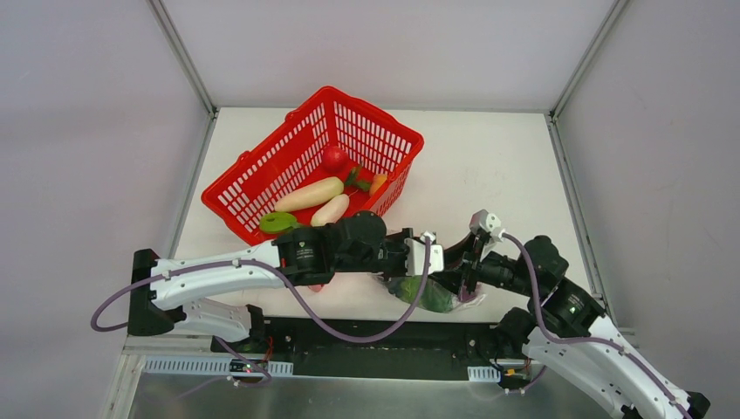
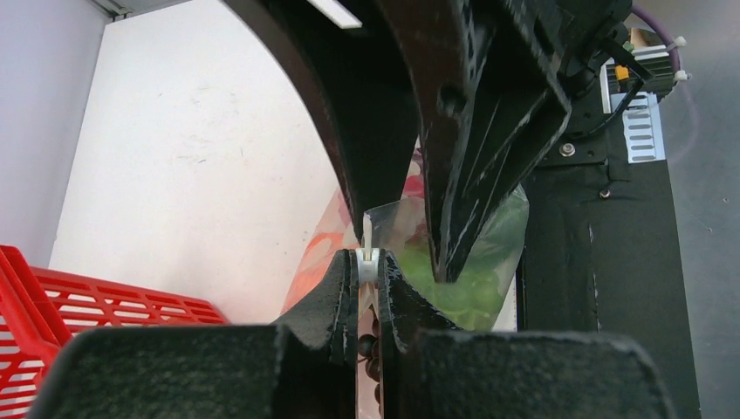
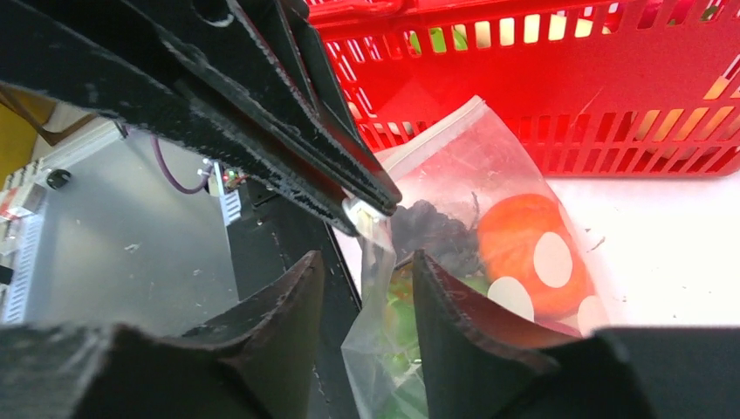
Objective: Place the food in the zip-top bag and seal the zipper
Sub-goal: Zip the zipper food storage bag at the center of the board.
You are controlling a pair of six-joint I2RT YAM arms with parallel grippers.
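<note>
The bag's zipper hangs slack past the slider in my left gripper, so my right gripper should pinch it farther (image 3: 382,353) along and pull it straight before sealing.
The zip-top bag (image 1: 425,292) lies at the table's near edge between both grippers. In the right wrist view the bag (image 3: 489,175) holds orange food (image 3: 515,249), dark purple food (image 3: 432,229) and green food (image 3: 400,319). My left gripper (image 2: 368,262) is shut on the zipper (image 2: 368,266) at one end of the bag. Its black fingers (image 3: 332,166) reach into the right wrist view, pinching the zipper (image 3: 432,135). My right gripper (image 3: 366,292) is open, its jaws standing on either side of the bag's edge just beyond the left gripper's pinch. More food, a red tomato (image 1: 333,157) and an orange carrot (image 1: 377,183), lies in the basket.
The red slotted basket (image 1: 262,170) stands tilted at the table's middle, just behind the arms, with two white radishes (image 1: 310,194) and a green disc (image 1: 277,222) in it. It fills the back of the right wrist view (image 3: 541,78). A black strip and a metal ledge (image 1: 349,397) run along the near edge.
</note>
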